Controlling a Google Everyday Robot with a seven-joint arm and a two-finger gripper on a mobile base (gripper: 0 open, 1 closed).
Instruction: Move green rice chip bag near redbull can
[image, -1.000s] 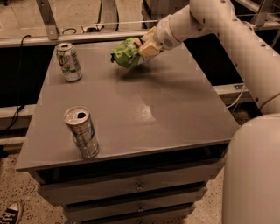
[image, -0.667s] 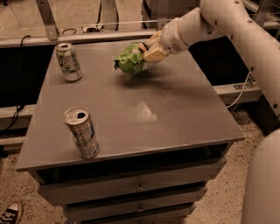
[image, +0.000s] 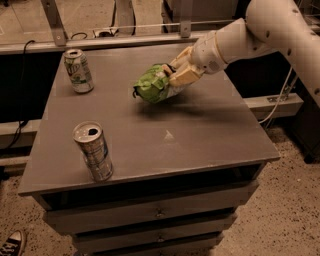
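Observation:
My gripper is going to put down the green rice chip bag on the tabletop (image: 130, 124). It will let go of the bag beside the redbull can, toward the middle of the table.
My gripper (image: 175, 75) is shut on the green rice chip bag (image: 152, 84) and holds it just above the middle of the grey tabletop (image: 200, 130), with the bag hanging out to the left of the fingers. The redbull can (image: 93, 150), slim and silver with blue-grey panels, stands upright near the front left edge of the table, well below and left of the bag. My white arm (image: 260, 30) reaches in from the upper right.
A wider whitish can with green print (image: 78, 70) stands at the back left of the table. The table is a drawer cabinet (image: 160, 215). A metal rail and cables run behind it. A shoe (image: 10, 243) shows at the lower left floor.
My gripper has carried the green bag forward across the table, from the back edge toward the middle. Both cans stand where they were.

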